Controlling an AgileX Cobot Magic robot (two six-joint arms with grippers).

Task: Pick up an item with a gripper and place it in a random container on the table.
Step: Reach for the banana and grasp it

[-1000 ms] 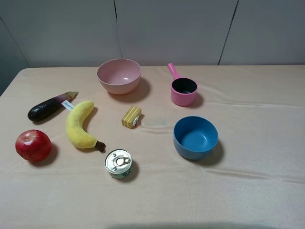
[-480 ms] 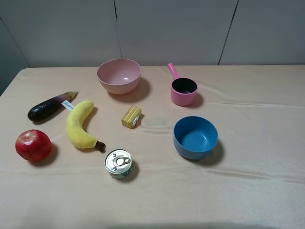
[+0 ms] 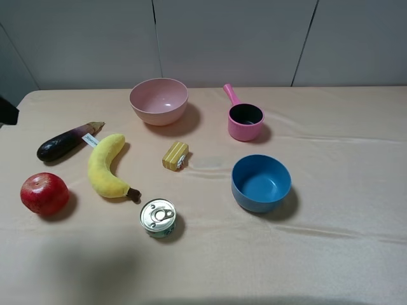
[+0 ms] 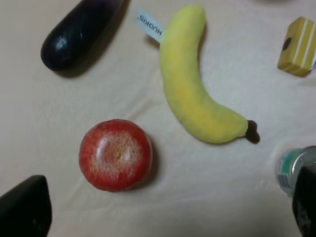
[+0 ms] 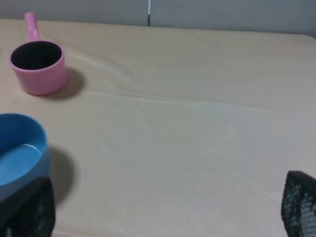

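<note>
Next, I close my left gripper on the middle of the yellow plush banana (image 3: 102,157) (image 4: 178,68), next to its white tag, toward the brown stem tip.
The yellow plush banana (image 3: 107,166) lies on the beige table (image 3: 331,254) at the left, with its white tag towards the back and its brown stem tip towards the front. It also shows in the left wrist view (image 4: 192,94). My left gripper (image 4: 165,205) is open and empty above the table, nearer than the banana and over the red apple (image 4: 116,154). Only a dark bit of the left arm (image 3: 6,109) shows at the left edge of the exterior view. The pale pink bowl (image 3: 159,100) stands empty at the back. My right gripper (image 5: 165,207) is open and empty over bare cloth.
A dark eggplant (image 3: 63,142) and the apple (image 3: 44,193) lie left of the banana. A small yellow block (image 3: 175,155) and a tin can (image 3: 158,217) sit to its right. A hot-pink handled pot (image 3: 245,121) and a blue bowl (image 3: 261,183) stand right of the middle.
A dark part of the left arm has come into the exterior view at the left edge, and a shadow has spread over the front left of the table. No object has moved.
</note>
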